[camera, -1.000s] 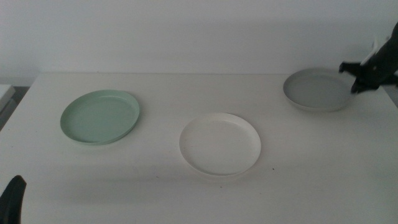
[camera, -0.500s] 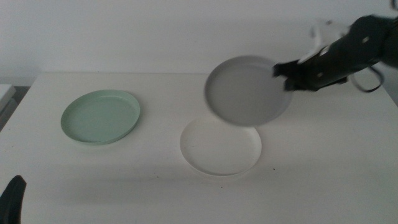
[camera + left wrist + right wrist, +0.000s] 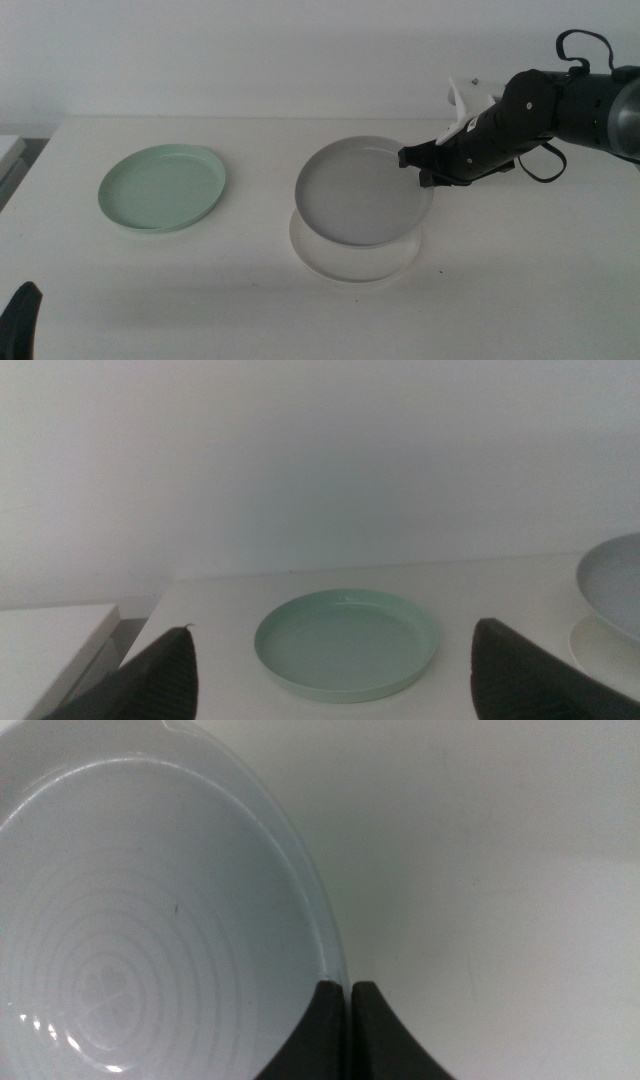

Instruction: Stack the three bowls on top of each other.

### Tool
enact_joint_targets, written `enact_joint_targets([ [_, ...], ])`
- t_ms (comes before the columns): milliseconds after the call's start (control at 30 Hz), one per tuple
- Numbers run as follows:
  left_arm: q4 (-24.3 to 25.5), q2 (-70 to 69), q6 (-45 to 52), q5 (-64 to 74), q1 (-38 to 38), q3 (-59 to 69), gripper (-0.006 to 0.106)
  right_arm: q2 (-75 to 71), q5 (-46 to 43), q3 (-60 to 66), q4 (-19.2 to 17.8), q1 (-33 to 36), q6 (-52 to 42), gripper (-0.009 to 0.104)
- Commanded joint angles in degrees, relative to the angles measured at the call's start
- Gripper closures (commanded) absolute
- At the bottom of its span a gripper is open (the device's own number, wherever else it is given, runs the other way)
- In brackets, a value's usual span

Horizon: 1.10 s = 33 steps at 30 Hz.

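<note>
Next, I release the grey bowl with my right gripper inside the white bowl [image 3: 353, 231] at the table's middle.
My right gripper [image 3: 418, 168] is shut on the right rim of the grey bowl [image 3: 362, 190] and holds it in the air just above the white bowl [image 3: 352, 258] at the table's middle. The white bowl is mostly covered; only its front edge shows. In the right wrist view the jaws pinch the grey bowl's rim [image 3: 330, 945], the gripper [image 3: 349, 992] closed tight on it. The mint green bowl [image 3: 162, 187] lies alone on the table at the left, also seen in the left wrist view [image 3: 347, 643]. My left gripper [image 3: 330, 685] is open, waiting at the front left corner [image 3: 20, 320].
The white table [image 3: 520, 280] has bare surface at the right and front. A pale wall stands behind it. A white block edge [image 3: 8, 150] lies off the table's far left.
My right gripper picked the grey bowl up from the back right and carried it left and down, until it hangs over the white bowl. The left arm has not moved.
</note>
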Motion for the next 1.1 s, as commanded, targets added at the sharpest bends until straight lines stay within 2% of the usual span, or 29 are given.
enact_joint_targets([
  [0, -0.1, -0.2, -0.1, -0.8, -0.2, 0.0, 0.007, 0.0, 0.1, 0.3, 0.3, 0.6, 0.0, 0.098],
  [700, -0.1, -0.2, 0.1, -0.8, -0.2, 0.0, 0.007, 0.0, -5.8, 5.3, 0.4, 2.3, 0.5, 0.095],
  [933, -0.1, -0.2, 0.1, -0.8, -0.2, 0.0, 0.007, 0.0, -5.6, 5.3, 0.4, 2.3, 0.7, 0.073],
  [1000, -0.1, -0.2, -0.1, -0.8, -0.2, 0.0, 0.007, -0.1, -5.1, 5.2, 0.3, 2.3, 0.0, 0.057],
  [1033, -0.1, -0.2, -0.1, -0.8, -0.2, 0.0, 0.007, -0.1, -3.9, 4.6, 0.0, 2.3, -0.4, 0.044],
  [1067, -0.1, -0.2, -0.1, -0.8, -0.2, 0.0, 0.007, -0.1, -2.2, 3.9, 0.0, 2.3, -1.1, 0.025],
])
